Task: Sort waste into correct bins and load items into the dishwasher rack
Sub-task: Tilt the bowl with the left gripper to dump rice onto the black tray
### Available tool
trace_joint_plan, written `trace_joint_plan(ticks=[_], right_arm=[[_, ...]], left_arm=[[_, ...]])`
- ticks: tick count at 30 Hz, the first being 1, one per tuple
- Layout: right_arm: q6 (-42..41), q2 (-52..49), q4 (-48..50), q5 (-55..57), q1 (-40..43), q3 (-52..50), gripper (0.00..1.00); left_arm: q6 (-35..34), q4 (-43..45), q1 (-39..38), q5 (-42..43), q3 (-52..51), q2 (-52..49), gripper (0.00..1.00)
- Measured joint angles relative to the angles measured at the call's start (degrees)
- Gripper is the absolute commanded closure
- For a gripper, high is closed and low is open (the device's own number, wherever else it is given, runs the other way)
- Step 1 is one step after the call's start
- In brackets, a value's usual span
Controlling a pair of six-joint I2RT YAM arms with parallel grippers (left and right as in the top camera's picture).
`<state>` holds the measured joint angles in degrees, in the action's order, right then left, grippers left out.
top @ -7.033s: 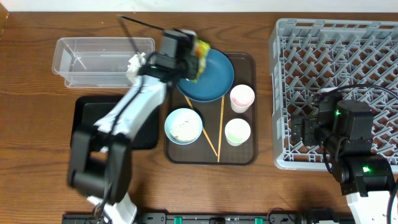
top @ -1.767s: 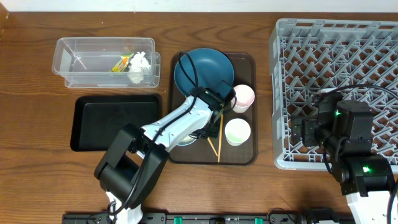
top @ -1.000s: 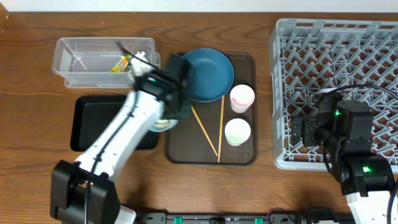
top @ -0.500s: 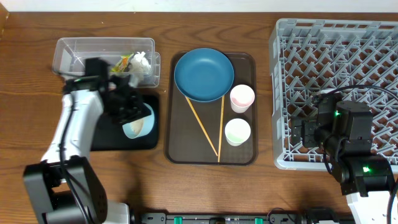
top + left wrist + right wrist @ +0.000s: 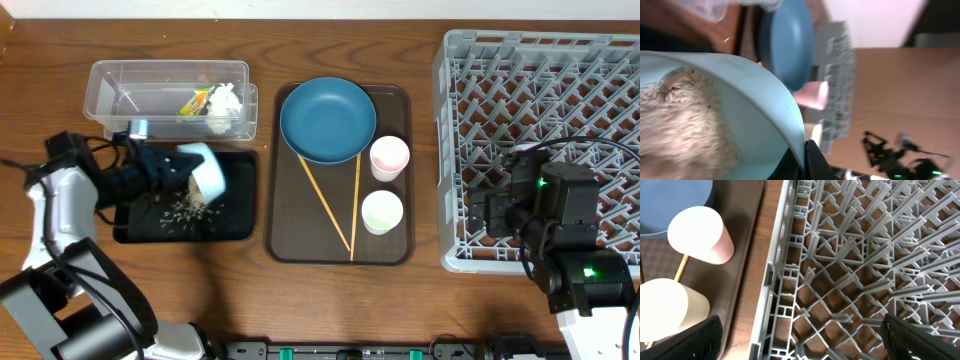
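Observation:
Next, I release the small light blue bowl from my left gripper on the brown tray (image 5: 298, 214), between the chopsticks and the black tray.
My left gripper (image 5: 172, 167) is shut on the rim of the small light blue bowl (image 5: 205, 170) and holds it tipped on its side over the black tray (image 5: 232, 225). Rice scraps (image 5: 182, 208) lie scattered on the tray below it. In the left wrist view the bowl's pale blue inside (image 5: 750, 100) fills the lower left of the frame, with rice (image 5: 680, 125) in it. The clear tub (image 5: 120, 100) holds the yellow and green wrapper (image 5: 196, 100) and the white tissue (image 5: 226, 100). The dark blue plate (image 5: 327, 120), pink cup (image 5: 389, 157), white cup (image 5: 381, 211) and two chopsticks (image 5: 328, 212) sit on the brown tray. My right gripper (image 5: 800, 340) is open over the grey rack (image 5: 540, 60).
The brown serving tray (image 5: 395, 250) lies between the black tray and the rack. The rack's left edge (image 5: 772, 275) runs beside the two cups in the right wrist view. Bare wooden table lies in front of the trays.
The left arm has swung left with the bowl and tipped it; rice has spilled onto the black tray. The right arm has not moved.

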<state>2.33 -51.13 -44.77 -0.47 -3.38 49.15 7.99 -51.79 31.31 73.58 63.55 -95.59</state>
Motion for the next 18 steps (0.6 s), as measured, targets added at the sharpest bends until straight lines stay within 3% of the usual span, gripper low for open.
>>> trace_joint_plan(ticks=[18], right_arm=[[0.0, 0.0, 0.0, 0.0, 0.0, 0.0, 0.01]], left_arm=[[-0.5, 1.0, 2.3, 13.0, -2.4, -2.8, 0.94]])
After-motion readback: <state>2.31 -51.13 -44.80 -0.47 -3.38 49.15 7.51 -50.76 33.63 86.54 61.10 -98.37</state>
